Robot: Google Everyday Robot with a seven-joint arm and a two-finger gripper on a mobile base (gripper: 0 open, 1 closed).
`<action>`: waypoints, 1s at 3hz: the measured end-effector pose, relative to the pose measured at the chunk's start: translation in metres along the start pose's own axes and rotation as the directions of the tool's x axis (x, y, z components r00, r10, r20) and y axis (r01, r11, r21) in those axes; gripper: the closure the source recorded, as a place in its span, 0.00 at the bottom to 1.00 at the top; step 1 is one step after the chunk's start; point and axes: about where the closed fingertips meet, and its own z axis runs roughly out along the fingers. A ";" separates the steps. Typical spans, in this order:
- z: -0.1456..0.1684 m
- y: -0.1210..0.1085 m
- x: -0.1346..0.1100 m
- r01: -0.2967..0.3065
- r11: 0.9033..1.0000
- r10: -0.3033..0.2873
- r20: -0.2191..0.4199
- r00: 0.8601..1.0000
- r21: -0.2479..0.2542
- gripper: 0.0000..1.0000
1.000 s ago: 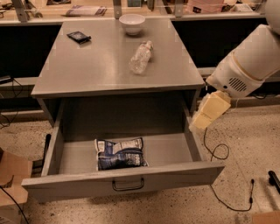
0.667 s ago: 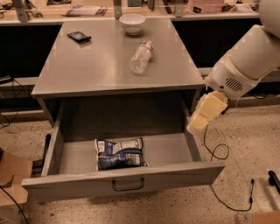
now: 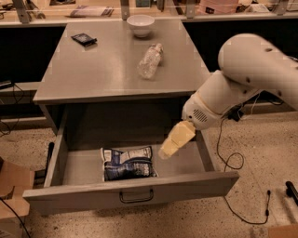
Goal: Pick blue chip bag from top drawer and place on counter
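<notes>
I should next grab the blue chip bag with my gripper by its short end (image 3: 146, 161), the one toward the white arm.
The blue chip bag (image 3: 127, 163) lies flat in the open top drawer (image 3: 135, 190), left of its middle, dark navy with a white band. My gripper (image 3: 166, 150) hangs over the right part of the drawer, pointing down and left, just right of the bag and apart from it. It holds nothing. The white arm (image 3: 242, 74) reaches in from the right. The grey counter (image 3: 107, 69) is the cabinet top above the drawer.
On the counter lie a clear plastic bottle (image 3: 149, 60), a white bowl (image 3: 140, 24) at the back and a small black packet (image 3: 84, 39) at the back left. A cluttered shelf (image 3: 93, 11) runs behind. Cables (image 3: 233, 162) lie on the floor at the right.
The arm has swung left. The gripper has moved from beside the drawer's right wall to over the drawer's inside, close to the bag. The bag has not moved.
</notes>
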 end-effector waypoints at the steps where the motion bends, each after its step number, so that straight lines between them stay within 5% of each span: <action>1: 0.054 0.009 -0.001 -0.096 0.992 0.096 0.004 0.995 -0.079 0.00; 3: 0.132 0.009 -0.023 -0.224 0.966 0.229 0.022 0.973 -0.130 0.00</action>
